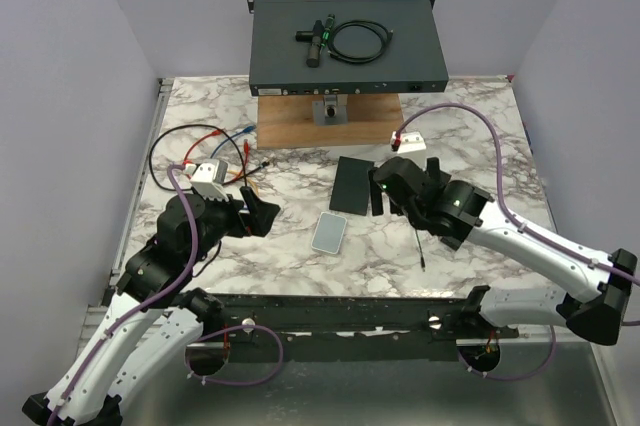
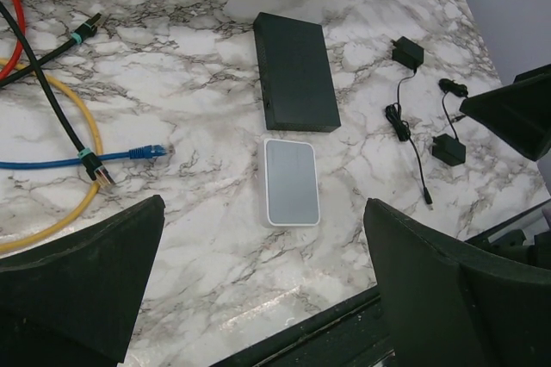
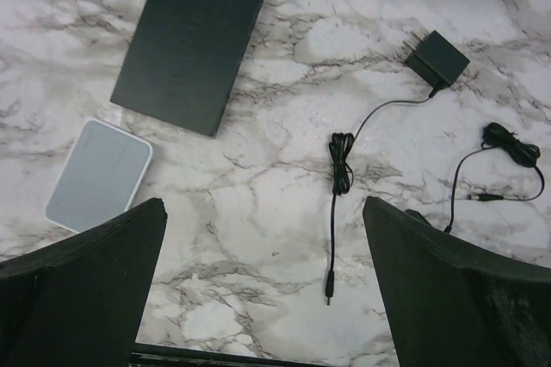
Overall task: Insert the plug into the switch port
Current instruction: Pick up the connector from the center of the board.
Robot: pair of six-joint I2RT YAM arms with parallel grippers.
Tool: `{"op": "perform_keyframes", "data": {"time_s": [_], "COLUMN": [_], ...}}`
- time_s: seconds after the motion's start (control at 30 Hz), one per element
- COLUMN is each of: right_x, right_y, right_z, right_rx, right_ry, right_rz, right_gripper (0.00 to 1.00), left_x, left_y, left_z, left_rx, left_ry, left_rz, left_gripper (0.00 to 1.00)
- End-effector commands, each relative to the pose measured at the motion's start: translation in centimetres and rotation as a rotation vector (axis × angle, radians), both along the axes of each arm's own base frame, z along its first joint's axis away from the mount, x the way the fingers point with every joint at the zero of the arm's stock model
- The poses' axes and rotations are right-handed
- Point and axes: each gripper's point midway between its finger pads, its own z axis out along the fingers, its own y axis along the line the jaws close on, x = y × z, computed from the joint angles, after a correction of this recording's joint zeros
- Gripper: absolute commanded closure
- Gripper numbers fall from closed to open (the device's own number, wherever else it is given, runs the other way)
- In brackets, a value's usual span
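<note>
The straight part (image 1: 419, 248) (image 3: 333, 239) of the thin black cable, between its tied bundle and its plug, will be gripped by my right gripper.
A flat black switch box (image 1: 352, 184) (image 2: 295, 70) (image 3: 189, 40) lies at the middle of the marble table. A thin black cable with a barrel plug (image 3: 328, 285) (image 2: 428, 199) (image 1: 424, 261) at its end runs from a black power adapter (image 3: 437, 59) (image 2: 407, 51) to the right of the box. My right gripper (image 1: 380, 191) (image 3: 263, 229) hovers open above the table, with the plug just inside its right finger. My left gripper (image 1: 265, 214) (image 2: 265, 238) stands open near the front edge, empty. Which side of the box carries its port cannot be made out.
A small white-rimmed grey device (image 1: 330, 233) (image 2: 290, 182) lies in front of the black box. Red, blue, yellow and black network cables (image 1: 205, 146) (image 2: 129, 153) sprawl at the left. A rack unit (image 1: 345, 46) sits on a wooden board (image 1: 330, 126) at the back. A second small adapter (image 2: 448, 150) lies right.
</note>
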Motion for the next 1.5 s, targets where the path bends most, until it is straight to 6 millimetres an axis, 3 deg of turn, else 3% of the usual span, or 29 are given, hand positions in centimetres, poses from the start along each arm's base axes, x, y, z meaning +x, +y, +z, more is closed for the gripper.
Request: {"op": "perform_keyframes", "data": {"time_s": [0.0,0.17,0.33,0.57,0.77,1.13,1.47], "right_x": [-0.5,-0.6,-1.0,-2.0,-2.6,-3.5,-2.9], "right_y": [-2.1,-3.8,-4.2,-5.6,-5.5,-6.0,-6.9], "right_z": [-2.4,-5.8,-8.1,-13.0,-16.2,-18.8,-19.6], "right_rx": [-0.046,-0.004,0.062,0.073,0.073,0.07,0.035], "right_ry": [0.096,0.211,0.264,0.361,0.43,0.474,0.461], "right_rz": [-0.086,-0.16,-0.201,-0.317,-0.332,-0.353,-0.395], "right_gripper": [0.0,0.03,0.05,0.11,0.17,0.34,0.38], "left_x": [-0.7,-1.0,-1.4,-2.1,-2.3,-2.3,-2.3], "left_y": [-0.1,0.1,0.3,0.2,0.4,0.5,0.5], "left_z": [-0.3,0.2,0.5,0.9,1.0,1.0,1.0], "left_rx": [-0.007,-0.024,-0.032,-0.051,-0.051,-0.049,-0.048], "left_ry": [0.023,-0.004,-0.019,-0.033,-0.043,-0.044,-0.041], "left_rz": [-0.016,-0.016,-0.017,-0.041,-0.045,-0.042,-0.039], "left_gripper": [0.02,0.02,0.02,0.02,0.02,0.02,0.02]}}
